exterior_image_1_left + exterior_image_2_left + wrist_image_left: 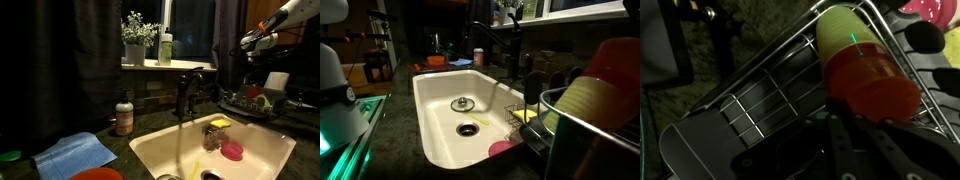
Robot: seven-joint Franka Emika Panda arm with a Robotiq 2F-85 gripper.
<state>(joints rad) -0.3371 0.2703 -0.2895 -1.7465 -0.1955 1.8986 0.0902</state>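
Observation:
My gripper will release the red and yellow-green cup so that it rests on the wire bottom inside the dish rack [254, 100] [852, 68].
My gripper [248, 44] hangs in the air above a wire dish rack [255, 105] at the sink's side. In the wrist view its dark fingers [832, 120] appear closed together with something thin between them. They hold a red cup [875, 85] and a yellow-green cup [845, 35], stacked and tilted, over the rack [760, 80]. The rack and the cups also show large in an exterior view [590, 120]. The gripper holds the thin rim of the red cup.
A white sink [270, 140] [430, 110] has a dark faucet [185, 95] with no water running. A yellow sponge [219, 123] and a pink item [232, 151] lie in it. A soap bottle [124, 115], blue cloth [80, 152] and potted plant [135, 40] stand around.

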